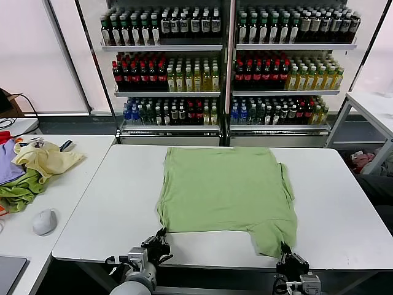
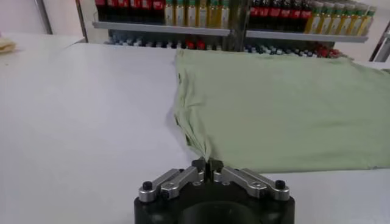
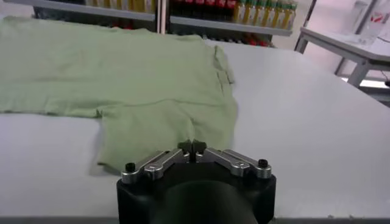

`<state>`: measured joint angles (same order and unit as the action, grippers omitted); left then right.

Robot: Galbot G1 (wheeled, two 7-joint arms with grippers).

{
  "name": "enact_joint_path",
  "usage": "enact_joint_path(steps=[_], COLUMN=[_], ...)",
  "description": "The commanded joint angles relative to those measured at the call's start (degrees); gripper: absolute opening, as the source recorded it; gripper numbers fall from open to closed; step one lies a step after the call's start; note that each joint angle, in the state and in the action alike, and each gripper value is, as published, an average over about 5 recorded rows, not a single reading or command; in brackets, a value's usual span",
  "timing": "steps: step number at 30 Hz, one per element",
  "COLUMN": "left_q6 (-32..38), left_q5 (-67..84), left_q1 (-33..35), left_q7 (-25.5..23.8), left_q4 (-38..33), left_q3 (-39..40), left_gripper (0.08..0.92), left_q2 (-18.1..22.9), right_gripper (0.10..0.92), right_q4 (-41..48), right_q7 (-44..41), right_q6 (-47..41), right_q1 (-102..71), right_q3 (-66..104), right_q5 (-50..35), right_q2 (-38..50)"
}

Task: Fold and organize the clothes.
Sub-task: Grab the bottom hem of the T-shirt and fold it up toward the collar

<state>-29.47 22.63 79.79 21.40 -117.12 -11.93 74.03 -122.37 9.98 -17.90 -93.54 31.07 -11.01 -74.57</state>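
Next, my right gripper puts the flap's hem down on the flat shirt body just inside the shirt's bulging side edge [image 1: 272, 179] [image 3: 198, 63].
The clothes, one light green shirt [image 1: 224, 187], lie spread flat on the white table [image 1: 344, 203]. A flap of the shirt hangs out toward the near right edge. My left gripper [image 1: 161, 236] is at the shirt's near left corner. In the left wrist view the left gripper [image 2: 207, 163] is shut, with the corner of the shirt [image 2: 286, 103] pinched between its tips. My right gripper [image 1: 286, 251] is at the near edge of the right flap. In the right wrist view the right gripper [image 3: 192, 146] is shut on the hem of the shirt [image 3: 122, 73].
A side table on the left holds a pale yellow garment [image 1: 46, 158], a purple one [image 1: 6, 163], a darker green one [image 1: 18, 190] and a computer mouse [image 1: 44, 221]. Bottle shelves [image 1: 227, 61] stand behind the table. Another white table [image 1: 374, 104] is at the far right.
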Motion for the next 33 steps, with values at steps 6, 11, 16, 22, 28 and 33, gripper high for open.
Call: enact_joint_path(steps=[6, 11, 16, 22, 28, 33], left_q6=[5.46, 6.22, 6.27, 5.88, 5.87, 4.98], left_q5=[2.77, 3.94, 5.21, 5.2, 2.06, 0.67], left_q1=[-2.36, -6.6, -12.27, -17.22, -21.23, -23.46], left_q7=[-2.07, -2.2, -2.09, -1.94, -1.14, -0.59], left_q4=[-3.89, -0.89, 4.21, 9.49, 15.26, 18.28], left_q3=[-1.64, -0.92, -0.12, 2.06, 5.06, 6.21], left_gripper=[0.104, 0.104, 0.104, 0.104, 0.104, 0.104], left_q2=[-2.21, -3.05, -3.53, -3.92, -3.07, -2.5], right_gripper=[0.121, 0.121, 0.121, 0.121, 0.121, 0.121], right_q4=[1.42, 5.78, 11.78, 18.49, 24.47, 28.35], right_q7=[-0.48, -0.15, -0.04, -0.37, -0.74, -0.91], right_q6=[3.37, 3.26, 3.26, 2.79, 2.66, 2.88], right_q1=[9.74, 16.13, 22.44, 29.34, 35.61, 38.55], right_q3=[0.64, 0.05, -1.93, -5.35, -8.64, -10.49], right_q5=[-3.79, -4.57, -4.96, -4.82, -3.2, -1.63], right_q2=[3.47, 5.37, 6.63, 7.76, 8.02, 7.42])
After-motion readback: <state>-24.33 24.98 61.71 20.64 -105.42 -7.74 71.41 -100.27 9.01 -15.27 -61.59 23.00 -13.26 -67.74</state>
